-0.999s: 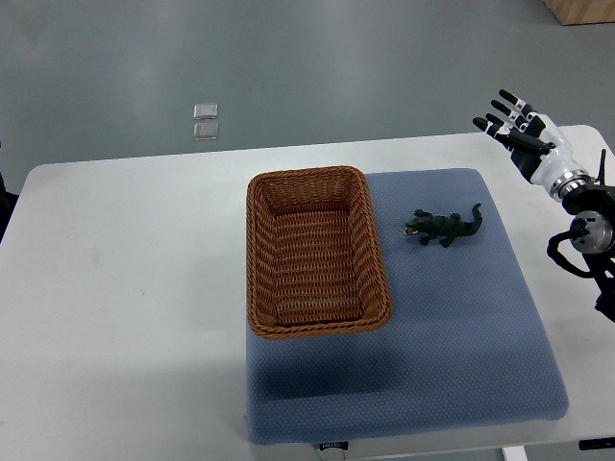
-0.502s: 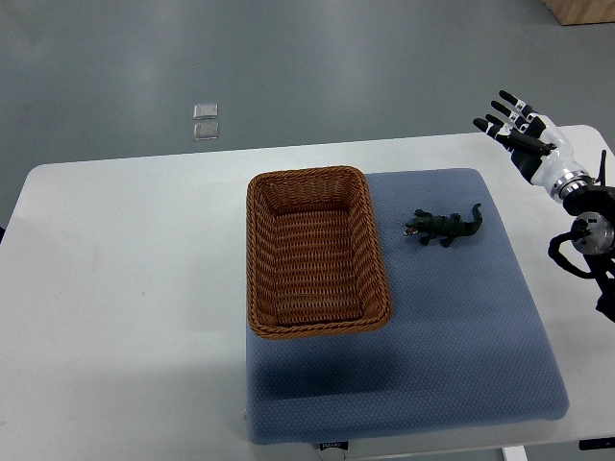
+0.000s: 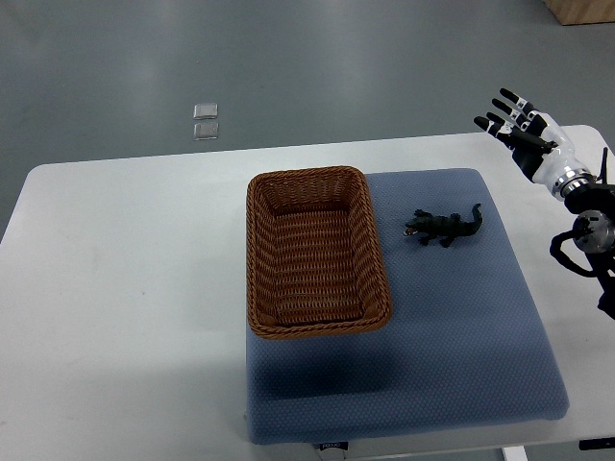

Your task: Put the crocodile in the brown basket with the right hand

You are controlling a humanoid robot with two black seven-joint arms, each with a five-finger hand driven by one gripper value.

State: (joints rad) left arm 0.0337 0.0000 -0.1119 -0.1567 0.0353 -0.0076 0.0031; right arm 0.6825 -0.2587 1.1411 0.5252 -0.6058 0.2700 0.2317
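Note:
I should next close my right gripper on the middle of the crocodile's body (image 3: 445, 226), leaving its head free toward the brown basket.
A small dark green toy crocodile (image 3: 443, 227) lies on the blue mat (image 3: 452, 327), just right of the brown wicker basket (image 3: 258, 252), head toward the basket and tail pointing up-right. Nothing lies in the basket. My right hand (image 3: 514, 120) hovers over the table's far right corner, well up and right of the crocodile, with its fingers spread and nothing in them. The left arm does not show.
The white table (image 3: 125, 288) carries the mat and the basket. The mat's front edge lies near the table's front edge. Two small pale squares (image 3: 206, 121) sit on the grey floor beyond the table.

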